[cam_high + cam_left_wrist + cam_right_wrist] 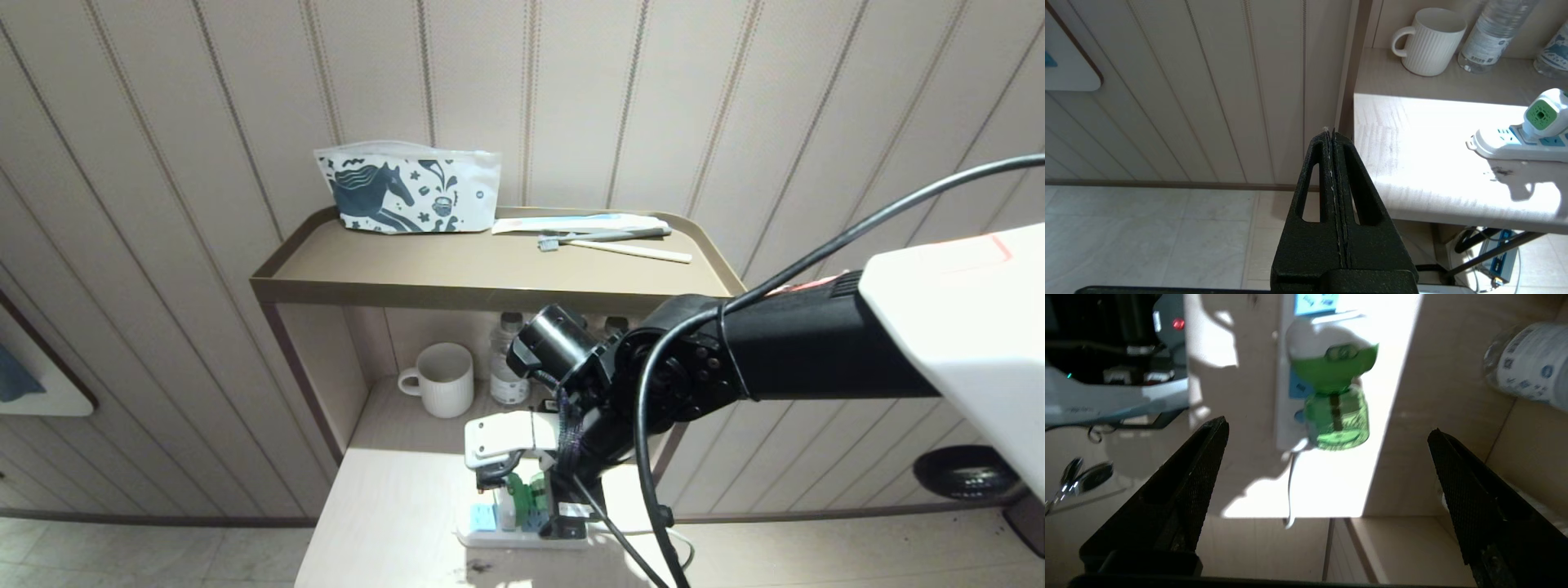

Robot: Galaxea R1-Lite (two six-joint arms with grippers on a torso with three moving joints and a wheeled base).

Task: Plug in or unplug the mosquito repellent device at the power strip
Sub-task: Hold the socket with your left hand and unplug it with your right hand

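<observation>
The sides of the mosquito repellent device's white cap [507,506] [1327,341], above its clear green bottle, should be gripped next by my right gripper.
The mosquito repellent device [1336,390], white cap over a clear green bottle, stands on the white power strip [1283,416], seated in one of its light-blue sockets. My right gripper [1327,424] is open wide just short of the device, its black fingers [1202,457] apart from it on either side and holding nothing. In the head view the right arm reaches down over the device [522,492] and the strip [483,532] near the table's front. From the left wrist view the device [1541,115] and the strip [1494,143] show off to the side. My left gripper [1331,132] hangs shut and empty beside the table.
Behind the strip a white mug [441,380] and clear bottles [508,363] stand in the lower shelf recess. The upper shelf [392,282] carries a printed pouch [408,189] and toothbrushes [612,241]. The strip's white cable [1290,486] runs off the table edge.
</observation>
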